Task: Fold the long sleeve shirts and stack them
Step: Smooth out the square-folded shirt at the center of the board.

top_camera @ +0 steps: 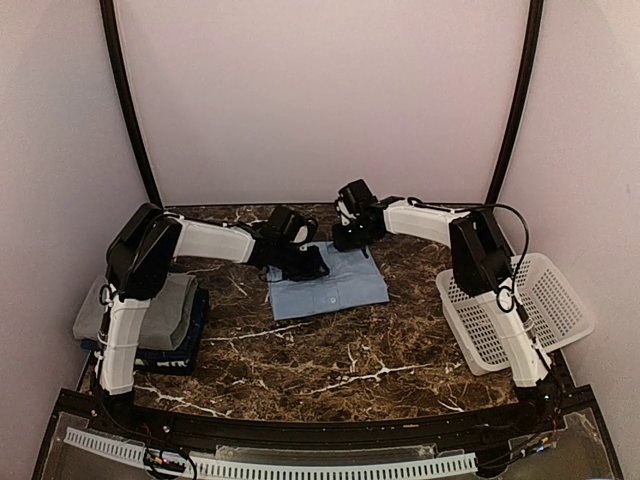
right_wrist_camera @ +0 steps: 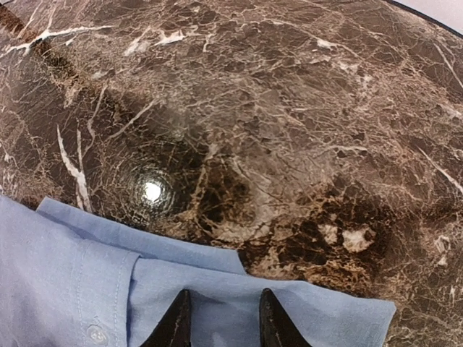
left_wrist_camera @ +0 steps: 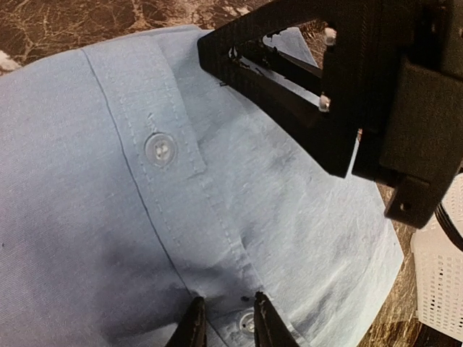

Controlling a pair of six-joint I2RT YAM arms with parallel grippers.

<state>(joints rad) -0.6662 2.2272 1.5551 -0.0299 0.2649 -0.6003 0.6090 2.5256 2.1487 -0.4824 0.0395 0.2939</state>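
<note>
Next, my left gripper goes to close mid-way on the light blue shirt's side edge (top_camera: 271, 293) facing the folded grey shirt.
A light blue long sleeve shirt (top_camera: 330, 285) lies folded in a flat rectangle mid-table. My left gripper (top_camera: 312, 268) is at its middle. In the left wrist view its tips (left_wrist_camera: 228, 318) stand a narrow gap apart on the button placket (left_wrist_camera: 160, 150), with flat cloth and a button between them. My right gripper (top_camera: 350, 240) is at the shirt's far right corner. Its tips (right_wrist_camera: 221, 318) stand apart over the cloth edge (right_wrist_camera: 217, 278), which lies flat. A grey shirt (top_camera: 165, 305) lies folded on a dark navy one (top_camera: 185, 350) at the left edge.
A white lattice basket (top_camera: 545, 300) stands tilted at the right edge, beside the right arm. The brown marble tabletop (top_camera: 340, 360) stretches in front of the shirt. A lamp glare (right_wrist_camera: 152, 190) shows on the marble beyond the shirt.
</note>
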